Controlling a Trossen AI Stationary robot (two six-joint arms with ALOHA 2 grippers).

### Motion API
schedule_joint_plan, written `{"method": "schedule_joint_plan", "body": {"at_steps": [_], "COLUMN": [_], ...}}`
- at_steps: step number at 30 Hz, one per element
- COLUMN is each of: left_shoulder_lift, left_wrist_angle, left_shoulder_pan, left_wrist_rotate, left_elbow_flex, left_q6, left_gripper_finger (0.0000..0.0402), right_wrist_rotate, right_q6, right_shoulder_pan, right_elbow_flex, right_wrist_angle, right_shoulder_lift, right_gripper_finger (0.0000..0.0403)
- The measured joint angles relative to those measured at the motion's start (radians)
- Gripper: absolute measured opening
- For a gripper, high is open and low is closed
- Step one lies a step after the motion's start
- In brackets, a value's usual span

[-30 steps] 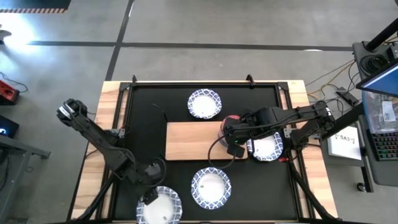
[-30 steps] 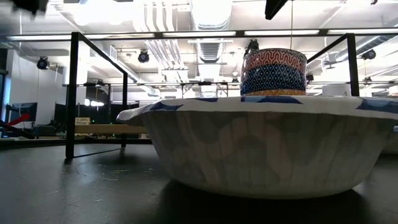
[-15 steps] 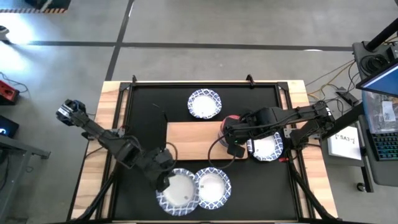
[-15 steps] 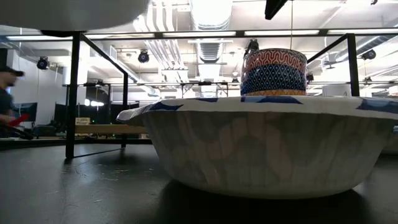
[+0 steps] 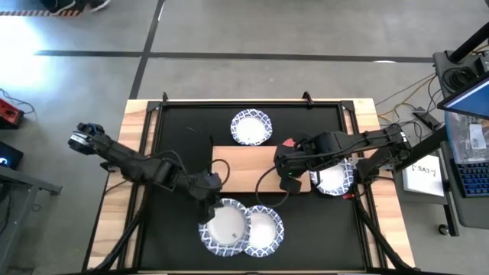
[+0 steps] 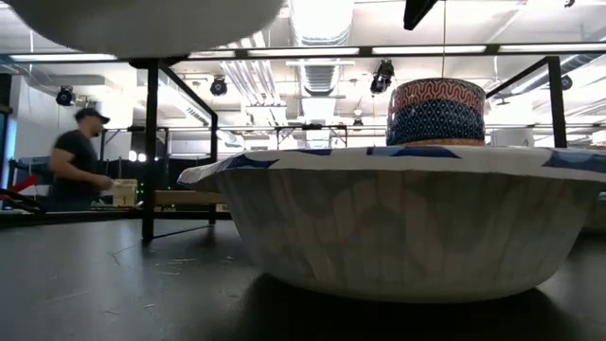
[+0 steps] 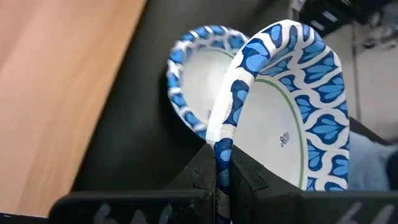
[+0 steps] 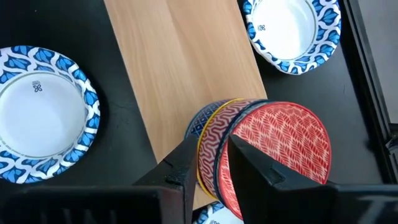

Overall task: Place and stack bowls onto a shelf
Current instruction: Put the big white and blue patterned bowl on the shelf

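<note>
My left gripper needs to let go of the wide bowl on the wooden shelf's bare end (image 5: 244, 164) (image 7: 28, 102), next to the stack of small bowls.
My left gripper (image 5: 212, 200) (image 7: 222, 180) is shut on a wide blue-and-white bowl (image 5: 227, 226) (image 7: 280, 112), carried above the table; its underside (image 6: 142, 24) fills the low view's top left. It overlaps another wide bowl (image 5: 264, 230) (image 6: 398, 218) lying on the table near the near edge. My right gripper (image 5: 286, 156) (image 8: 217, 168) is open just above the stack of small bowls (image 8: 273, 143) (image 6: 437, 111), speckled red on top, at the right end of the wooden shelf (image 5: 252, 169) (image 8: 180, 56). My left gripper pinches the wide bowl's rim (image 7: 225, 146), one finger (image 7: 249, 180) inside and one outside. It comes slanting down from the table's far left. The bowl is lifted clear, roughly level. My right gripper hovers over the stack, its fingers apart and pinching (image 8: 180, 165) nothing. The stack stands upright at the shelf's right end; whether its base rests on the board I cannot tell.
Two more wide bowls lie on the table: one beyond the shelf near the far edge (image 5: 251, 127) (image 8: 40, 112), one to the shelf's right under my right arm (image 5: 334, 177) (image 8: 292, 25). The shelf's black legs (image 6: 151, 152) show in the low view. A person (image 6: 80, 170) is beyond the table.
My left gripper has carried the wide bowl from the near-left corner toward the table's right, until it overlaps the near-middle bowl. The shelf with the stack has slid a little toward the table's right, and the bowl to its right has shifted with it.
</note>
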Motion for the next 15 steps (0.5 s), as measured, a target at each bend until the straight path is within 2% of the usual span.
{"method": "schedule_joint_plan", "body": {"at_steps": [6, 15], "left_shoulder_lift": [0.003, 0.007], "left_wrist_angle": [0.004, -0.075], "left_shoulder_pan": [-0.019, 0.030], "left_wrist_rotate": [0.014, -0.025], "left_elbow_flex": [0.072, 0.266], "left_q6": [0.028, 0.274], "left_gripper_finger": [0.0000, 0.0000], "right_wrist_rotate": [0.000, 0.001], "right_q6": [-0.005, -0.008], "right_shoulder_pan": [0.000, 0.000], "right_elbow_flex": [0.000, 0.000], "right_wrist_angle": [0.000, 0.001], "right_shoulder_lift": [0.000, 0.000], "right_gripper_finger": [0.0079, 0.0086]}}
